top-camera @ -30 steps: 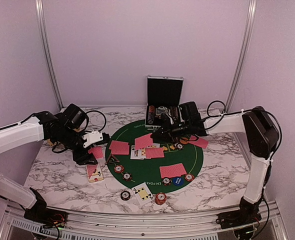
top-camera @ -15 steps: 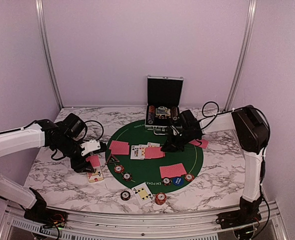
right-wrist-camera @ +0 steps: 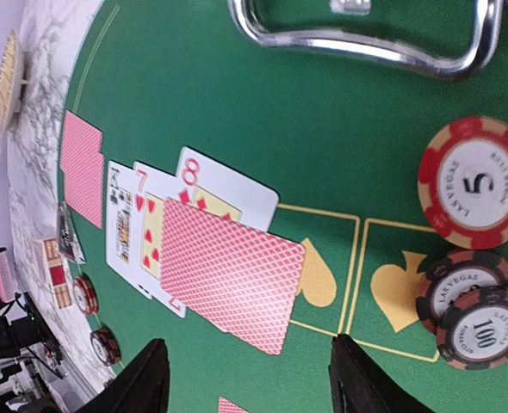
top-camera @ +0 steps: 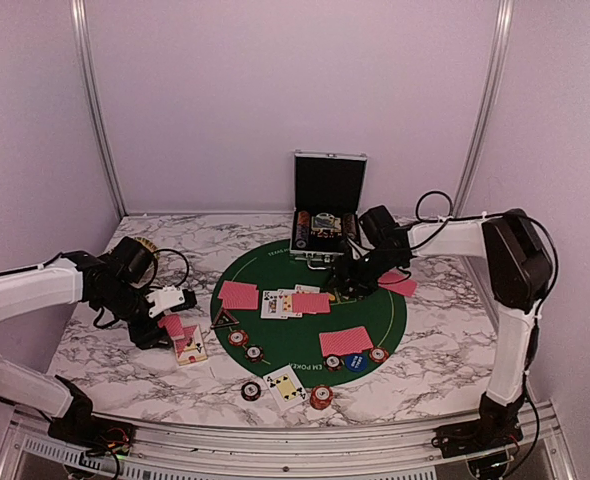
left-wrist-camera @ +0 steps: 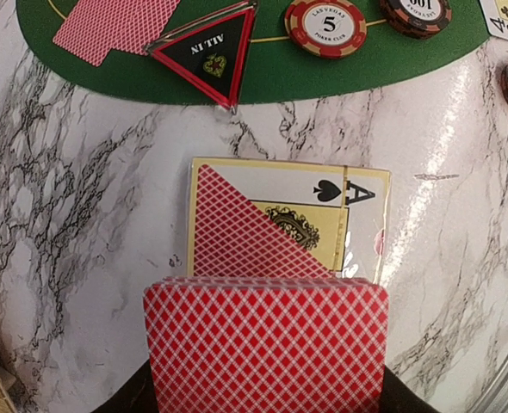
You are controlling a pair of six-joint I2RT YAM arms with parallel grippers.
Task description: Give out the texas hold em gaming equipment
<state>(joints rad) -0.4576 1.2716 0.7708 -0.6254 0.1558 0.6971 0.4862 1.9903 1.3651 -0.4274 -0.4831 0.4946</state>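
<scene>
The deck, held just above the marble now, will be let go by my left gripper on the bare marble (top-camera: 146,356) next to the ace of spades, away from the green mat.
My left gripper (top-camera: 161,331) is shut on a deck of red-backed cards (left-wrist-camera: 267,344), just above the marble left of the green mat (top-camera: 275,265). Below it lies a card box printed with an ace of spades (left-wrist-camera: 327,202) and a red back pattern. My right gripper (right-wrist-camera: 250,383) stands open over the mat, with nothing between its fingers. A red-backed card (right-wrist-camera: 228,284) lies ahead of it, overlapping a row of three face-up cards (right-wrist-camera: 151,232). The dark triangular token (left-wrist-camera: 209,56) and poker chips (left-wrist-camera: 327,24) sit at the mat's left edge.
An open metal case (top-camera: 327,205) stands at the mat's far edge. A red chip (right-wrist-camera: 473,181) and two dark chips (right-wrist-camera: 482,327) lie right of my right gripper. More red-backed cards (top-camera: 346,341), a blue disc (top-camera: 354,362) and chips (top-camera: 321,397) lie near the front.
My right gripper has opened and let the red-backed card drop onto the face-up row, then drawn back to the right. My left arm has moved toward the front and to the left with the deck.
</scene>
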